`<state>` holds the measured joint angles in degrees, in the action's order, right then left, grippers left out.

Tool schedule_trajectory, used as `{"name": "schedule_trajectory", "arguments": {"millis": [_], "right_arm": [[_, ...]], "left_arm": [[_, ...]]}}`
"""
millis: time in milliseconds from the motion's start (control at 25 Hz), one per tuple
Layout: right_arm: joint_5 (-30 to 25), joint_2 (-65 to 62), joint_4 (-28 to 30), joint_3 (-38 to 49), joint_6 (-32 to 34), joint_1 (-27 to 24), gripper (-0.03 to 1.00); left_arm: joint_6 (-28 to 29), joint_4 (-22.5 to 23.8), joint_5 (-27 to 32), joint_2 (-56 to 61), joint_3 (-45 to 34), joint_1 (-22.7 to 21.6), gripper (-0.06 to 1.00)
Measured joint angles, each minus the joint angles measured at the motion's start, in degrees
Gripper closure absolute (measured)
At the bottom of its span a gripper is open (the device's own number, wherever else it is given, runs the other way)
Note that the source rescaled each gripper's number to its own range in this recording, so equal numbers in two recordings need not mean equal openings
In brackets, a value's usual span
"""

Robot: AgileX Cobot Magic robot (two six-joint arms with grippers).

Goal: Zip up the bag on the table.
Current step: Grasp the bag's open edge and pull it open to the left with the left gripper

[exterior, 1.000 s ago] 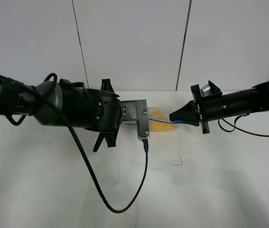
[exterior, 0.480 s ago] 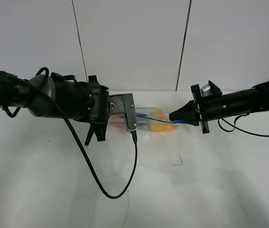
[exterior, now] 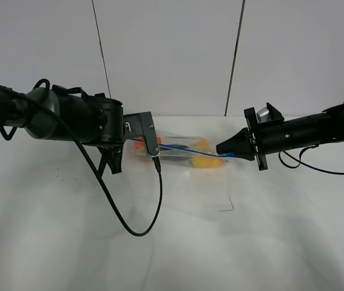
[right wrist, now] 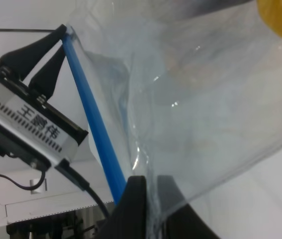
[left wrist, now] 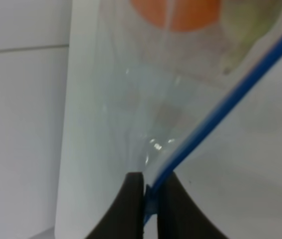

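Note:
Next, my left gripper lets go of the blue zipper's end over the white table (exterior: 112,140) just beyond the orange produce.
The clear bag (exterior: 181,153) lies on the white table (exterior: 263,242), stretched between my two grippers. Its blue zipper strip (exterior: 187,149) runs between them. Orange (left wrist: 180,12) and yellow produce (exterior: 207,161) show through the plastic. My left gripper (exterior: 138,142) is shut on the strip's left end, seen close in the left wrist view (left wrist: 150,191). My right gripper (exterior: 221,151) is shut on the bag's right end, where the blue strip (right wrist: 96,129) enters the jaws (right wrist: 148,199). The left gripper's fingers (right wrist: 36,55) show in the right wrist view.
A black cable (exterior: 141,224) hangs from the left wrist camera and loops over the table in front of the bag. A small dark mark (exterior: 226,206) is on the tabletop. A panelled white wall stands behind.
My left gripper has slid left along the blue strip, away from the right gripper, and more of the bag now shows between them. The right gripper has not moved.

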<state>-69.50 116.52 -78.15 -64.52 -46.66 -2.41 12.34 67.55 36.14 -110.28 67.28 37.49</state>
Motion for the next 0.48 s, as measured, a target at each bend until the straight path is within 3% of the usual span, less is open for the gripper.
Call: {"name": "schedule_trajectory", "arguments": {"millis": [480], "right_arm": [[0.0, 0.0, 0.5, 0.0, 0.0, 0.0, 0.97]], "left_arm": [[0.0, -0.1, 1.0, 0.0, 0.0, -0.6, 0.94]]}}
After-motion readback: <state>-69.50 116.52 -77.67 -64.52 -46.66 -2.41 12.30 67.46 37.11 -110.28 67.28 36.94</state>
